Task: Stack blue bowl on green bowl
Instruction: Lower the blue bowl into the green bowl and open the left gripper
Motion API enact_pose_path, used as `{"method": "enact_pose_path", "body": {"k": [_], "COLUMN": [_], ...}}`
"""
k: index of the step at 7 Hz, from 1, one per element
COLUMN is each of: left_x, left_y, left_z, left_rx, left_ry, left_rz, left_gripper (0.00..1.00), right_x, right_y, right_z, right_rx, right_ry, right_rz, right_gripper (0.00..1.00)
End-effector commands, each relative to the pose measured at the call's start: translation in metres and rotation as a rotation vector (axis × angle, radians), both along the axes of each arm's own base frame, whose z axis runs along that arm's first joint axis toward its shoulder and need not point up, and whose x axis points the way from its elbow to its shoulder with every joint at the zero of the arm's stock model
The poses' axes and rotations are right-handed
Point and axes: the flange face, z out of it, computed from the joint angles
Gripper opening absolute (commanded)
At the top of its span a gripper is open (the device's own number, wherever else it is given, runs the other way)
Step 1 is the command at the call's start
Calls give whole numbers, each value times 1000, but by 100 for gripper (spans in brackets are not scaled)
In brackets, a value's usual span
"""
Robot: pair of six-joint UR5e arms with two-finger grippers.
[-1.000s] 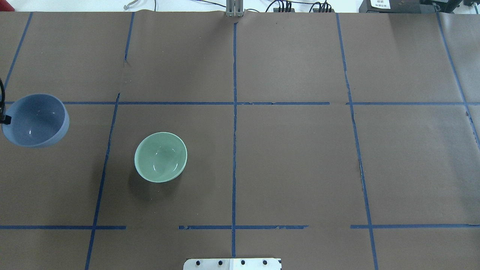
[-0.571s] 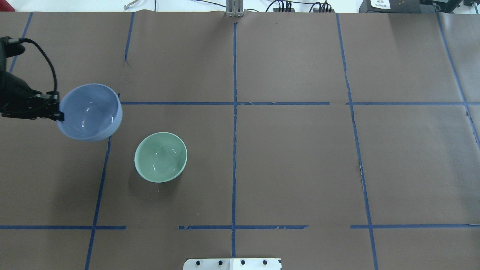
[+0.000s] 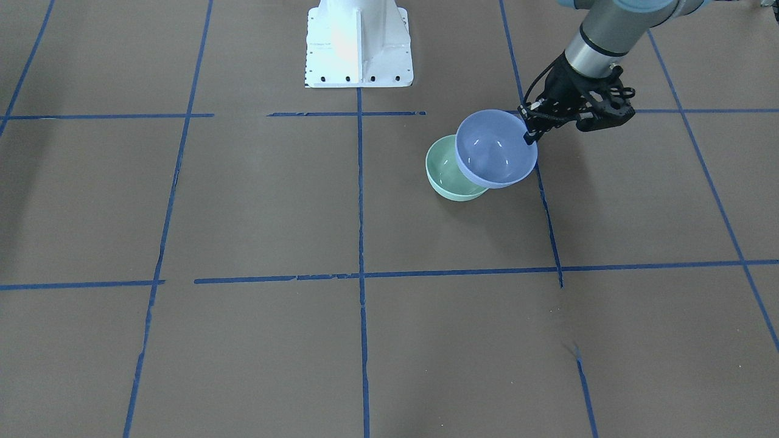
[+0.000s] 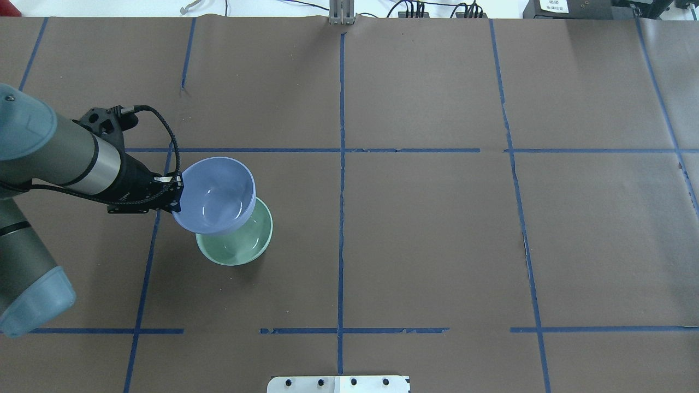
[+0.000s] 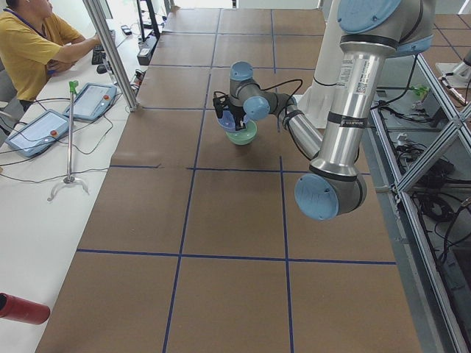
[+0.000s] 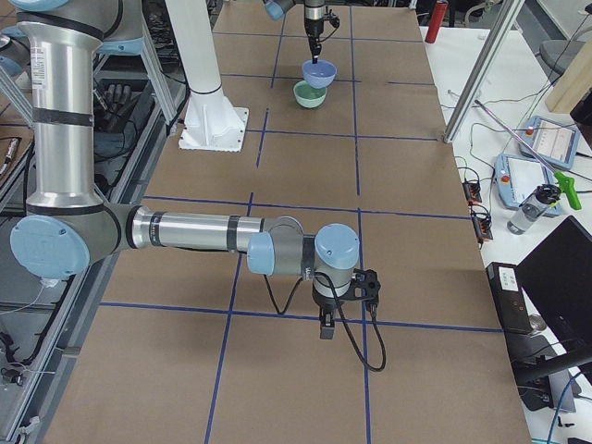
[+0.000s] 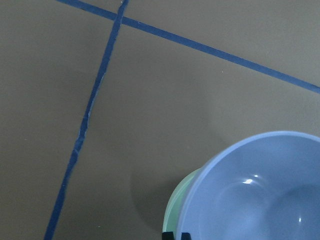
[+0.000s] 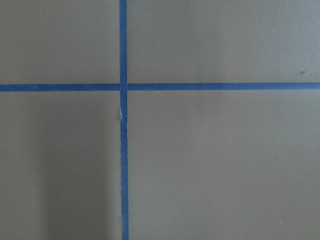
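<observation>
Next, I let go of the blue bowl with my left gripper down inside the green bowl (image 3: 465,164) (image 7: 232,225), with its side nested within the green rim.
The blue bowl (image 4: 215,194) hangs in the air, held by its rim, and overlaps the far-left part of the green bowl (image 4: 243,248) from above. The green bowl stands on the brown table, left of centre. My left gripper (image 4: 176,192) is shut on the blue bowl's left rim. In the front-facing view the blue bowl (image 3: 494,149) covers the right side of the green bowl (image 3: 444,173). The left wrist view shows the blue bowl (image 7: 260,190) over the green rim (image 7: 176,212). My right gripper (image 6: 326,328) shows only in the exterior right view, low over bare table; I cannot tell its state.
The robot's white base plate (image 3: 359,42) stands at the table's near edge. Blue tape lines (image 4: 341,164) divide the brown table. An operator (image 5: 29,44) and tablets (image 5: 37,132) are beyond the far edge. A metal post (image 4: 341,11) stands at the far edge.
My left arm has carried the blue bowl to the right and slightly toward the robot, from the table's left edge to over the green bowl. The green bowl has not moved.
</observation>
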Motion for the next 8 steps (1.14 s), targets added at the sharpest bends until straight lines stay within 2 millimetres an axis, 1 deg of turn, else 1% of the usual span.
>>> {"method": "enact_pose_path", "body": {"k": [1, 2, 3, 4, 5, 6, 8], "left_x": [26, 28, 30, 32, 37, 39, 40], "left_y": [1, 5, 11, 13, 18, 23, 25], "left_z": [15, 15, 11, 12, 15, 27, 32], "left_rx": [-2, -1, 5, 4, 2, 0, -5], "left_ry": [16, 17, 24, 21, 15, -10, -15], "left_rz": [4, 12, 23, 28, 38, 37, 41], "left_gripper": [0, 0, 0, 0, 0, 0, 0], "right_x": [0, 0, 0, 0, 0, 0, 0], "right_y": [0, 0, 0, 0, 0, 0, 0], "right_z": [0, 0, 0, 0, 0, 0, 0], "right_rx": [0, -1, 0, 0, 0, 0, 0], "right_ry": [1, 1, 1, 1, 1, 1, 1], "right_rz": [0, 0, 0, 0, 0, 0, 0], "right_gripper": [100, 100, 100, 100, 100, 100, 100]}}
